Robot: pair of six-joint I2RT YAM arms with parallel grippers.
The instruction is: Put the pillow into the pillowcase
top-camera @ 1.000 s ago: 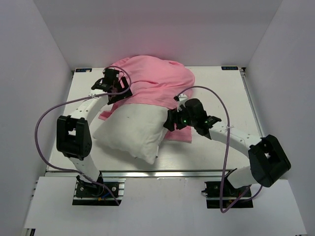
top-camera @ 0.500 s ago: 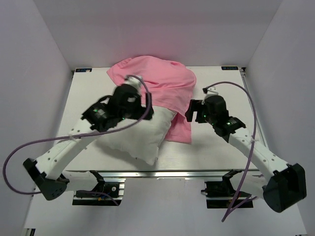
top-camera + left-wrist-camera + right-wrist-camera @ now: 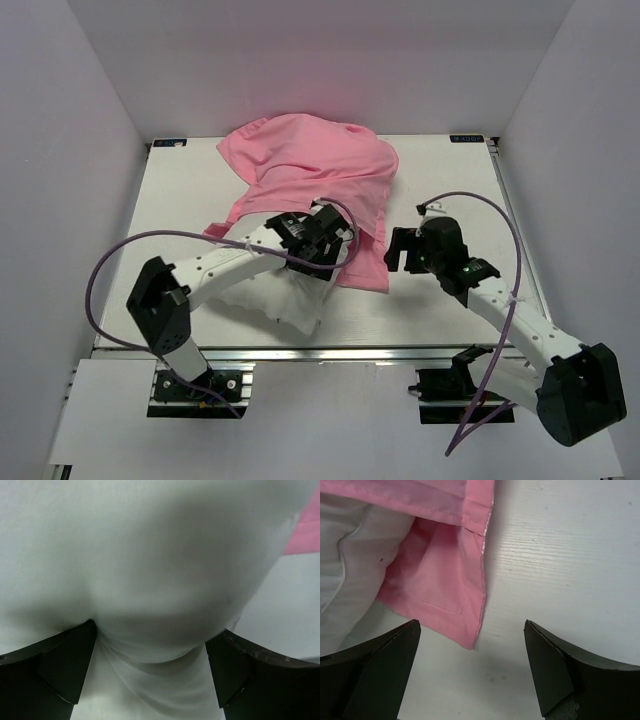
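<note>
My right gripper is going to close on the upper layer's corner at the opening (image 3: 381, 237) (image 3: 476, 526) of the pink pillowcase, above the lower layer on the table.
The pink pillowcase (image 3: 310, 165) lies bunched at the back centre, its near edge draped over the white pillow (image 3: 262, 288). My left gripper (image 3: 333, 250) is at the pillow's right end, where the pillowcase edge covers it. In the left wrist view it is open (image 3: 150, 630), with the jaws wide apart and pillow fabric (image 3: 150, 555) bulging between them; a bit of pillowcase (image 3: 306, 530) shows at the upper right. My right gripper (image 3: 397, 250) is open and empty (image 3: 470, 626) just above the table. It is beside the pillowcase's near right corner (image 3: 445, 580), where the pillow (image 3: 350, 575) shows inside the opening.
The white table (image 3: 450, 180) is walled at the back and on both sides. Its front metal rail (image 3: 330, 352) runs along the near edge. The left arm (image 3: 215, 268) lies across the pillow. A purple cable (image 3: 480, 205) loops above the right arm.
My left arm has swung from the back left of the pillowcase across the pillow to its right end. My right gripper has drawn back rightward off the pillowcase edge.
</note>
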